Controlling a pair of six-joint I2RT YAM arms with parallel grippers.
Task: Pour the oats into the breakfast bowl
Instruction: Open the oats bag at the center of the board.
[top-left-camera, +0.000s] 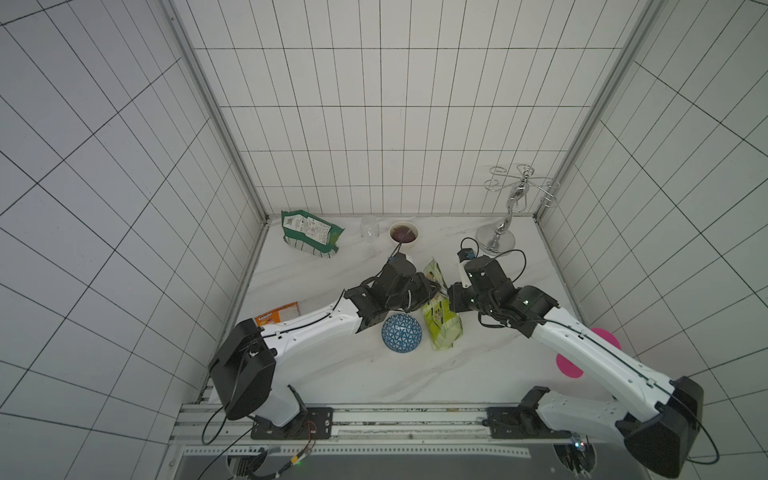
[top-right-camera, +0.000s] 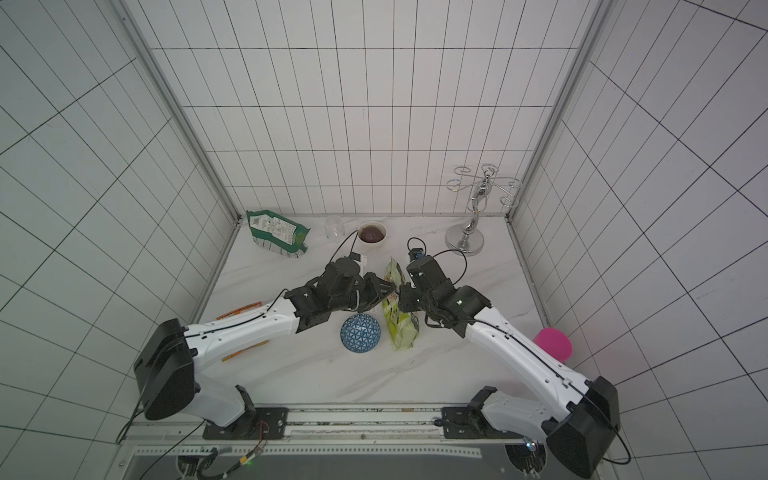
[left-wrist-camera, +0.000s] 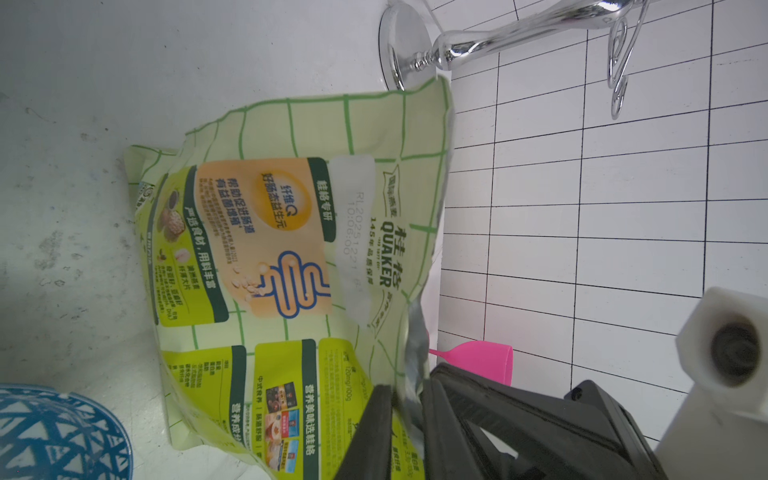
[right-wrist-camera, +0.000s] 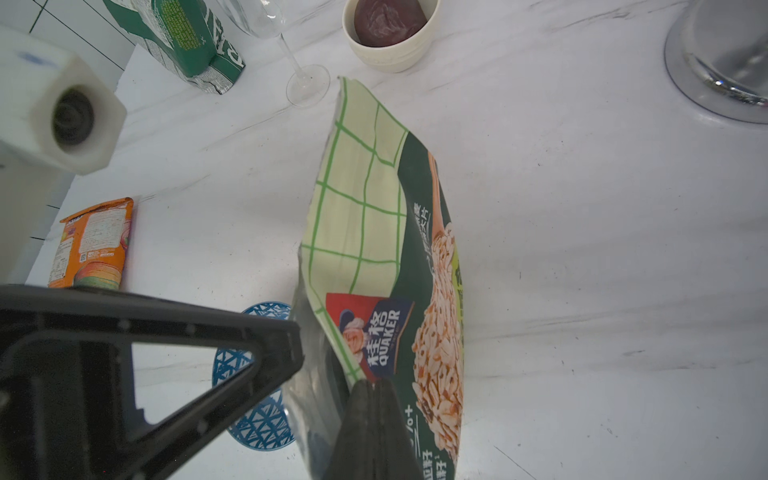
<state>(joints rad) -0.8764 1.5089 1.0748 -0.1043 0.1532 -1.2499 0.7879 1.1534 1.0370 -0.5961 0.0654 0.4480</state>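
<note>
I see the pouch's narrow opening beside the red logo, so my right gripper should open, grab the logo side's top edge (right-wrist-camera: 342, 352) and pull the opening wide before pouring.
The lime-green and white oats pouch (top-left-camera: 441, 322) (top-right-camera: 400, 328) stands upright mid-table between my two arms. My left gripper (top-left-camera: 433, 289) (left-wrist-camera: 405, 411) is shut on one side of its top edge, with silver film between the fingers. My right gripper (top-left-camera: 448, 292) (right-wrist-camera: 376, 388) is shut on the opposite top edge, beside the red logo on the pouch (right-wrist-camera: 374, 232). The pouch (left-wrist-camera: 291, 249) is open at the top, and no loose oats show. The blue mesh-patterned breakfast bowl (top-left-camera: 402, 333) (top-right-camera: 360, 333) (left-wrist-camera: 50, 432) (right-wrist-camera: 259, 419) sits on the table just left of the pouch's base.
A dark green bag (top-left-camera: 311, 235), a wine glass (top-left-camera: 370, 235) and a small white bowl (top-left-camera: 403, 233) stand along the back. A chrome glass rack (top-left-camera: 498, 237) is at the back right, an orange packet (top-left-camera: 278, 315) at the left, and a pink cup (top-right-camera: 552, 343) behind my right arm.
</note>
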